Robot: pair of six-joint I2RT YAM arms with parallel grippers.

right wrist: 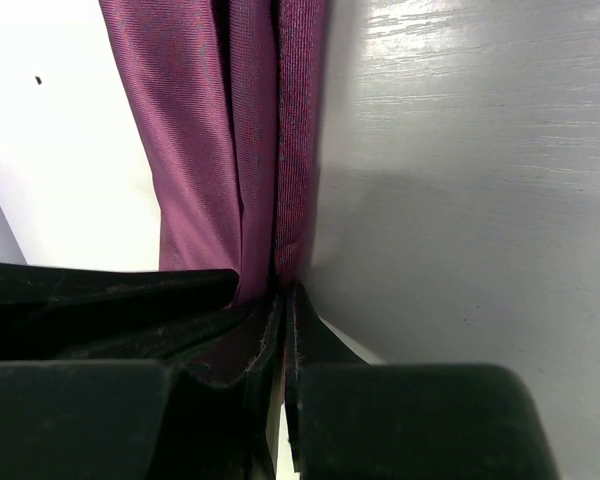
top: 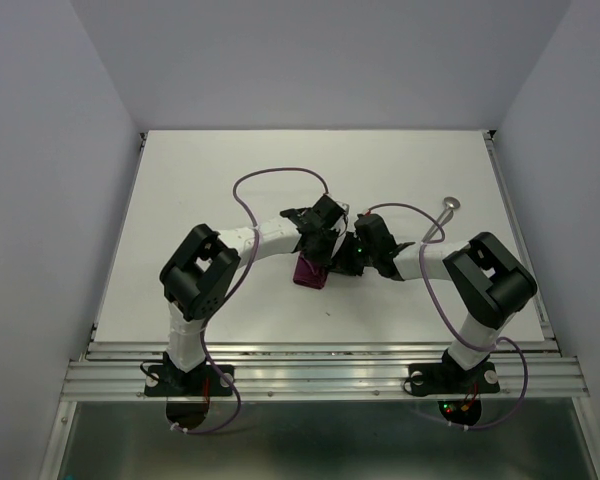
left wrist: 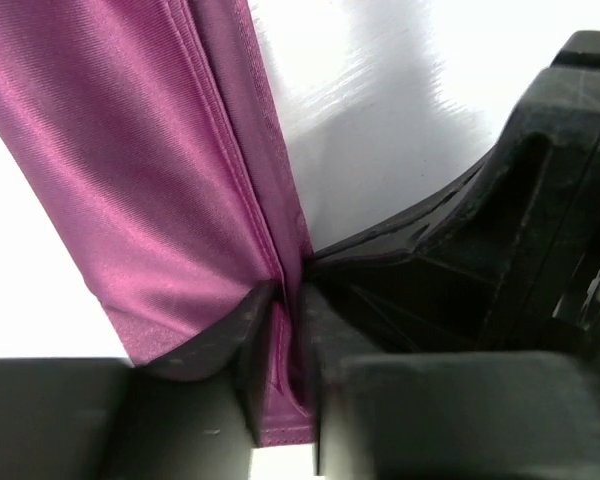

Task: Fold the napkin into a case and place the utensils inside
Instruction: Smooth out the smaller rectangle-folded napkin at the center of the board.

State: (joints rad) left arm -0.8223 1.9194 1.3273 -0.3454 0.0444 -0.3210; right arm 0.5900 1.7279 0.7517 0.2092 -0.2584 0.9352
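The napkin's near end has both grippers close together at it, so my right gripper should hold the folded edge (left wrist: 225, 25) here while my left gripper moves away and smooths the napkin's top with closed fingers.
The plum-purple napkin (top: 310, 272) hangs in long folds between my two grippers at the table's middle; I cannot tell whether it forms a case. In the left wrist view the napkin (left wrist: 160, 180) runs down into my left gripper (left wrist: 285, 300), whose jaws stand slightly apart with the hemmed edge lying loose in the gap. From above, the left gripper (top: 325, 252) is just beside the right gripper (top: 348, 262). In the right wrist view my right gripper (right wrist: 283, 290) is shut on the napkin (right wrist: 210, 130). Of the utensils, a silver spoon (top: 450, 204) lies far right.
The black body of the right gripper (left wrist: 540, 200) fills the right side of the left wrist view, close to the cloth. Purple cables (top: 280, 175) loop over both arms. The white table (top: 200, 190) ends at a metal rail (top: 320, 350) along the near edge.
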